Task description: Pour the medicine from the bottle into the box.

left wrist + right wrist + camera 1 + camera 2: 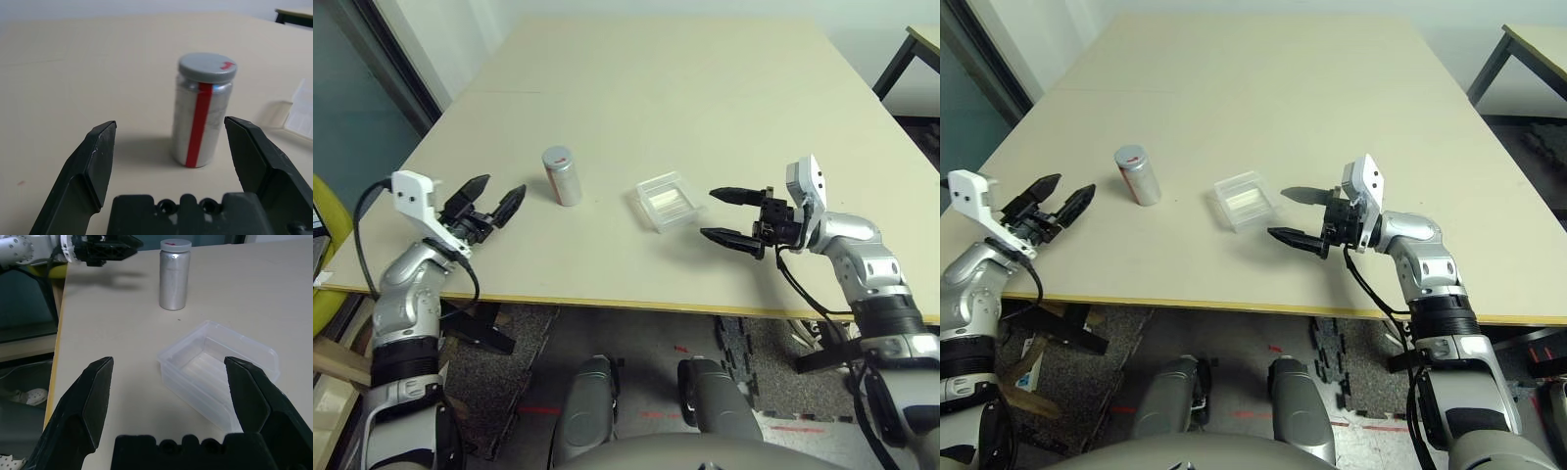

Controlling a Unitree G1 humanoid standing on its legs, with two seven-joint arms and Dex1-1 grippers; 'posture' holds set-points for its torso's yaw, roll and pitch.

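Note:
The upper body of the silvery bottle (564,179) (201,107), just below its grey cap, will be gripped next by my left gripper, so the cap stays free.
The silvery bottle (562,175) stands upright on the table with its grey cap on; a red stripe runs down its side (199,119). My left gripper (494,203) is open a short way to the bottle's left, pointing at it and holding nothing. The clear box (665,201) lies to the right of the bottle, with nothing inside. My right gripper (728,215) is open just right of the box, aimed at it without touching. The medicine is hidden.
The beige table (666,98) stretches far behind the bottle and box. Its front edge (607,304) runs just below both grippers. A second table's corner (922,44) shows at the far right.

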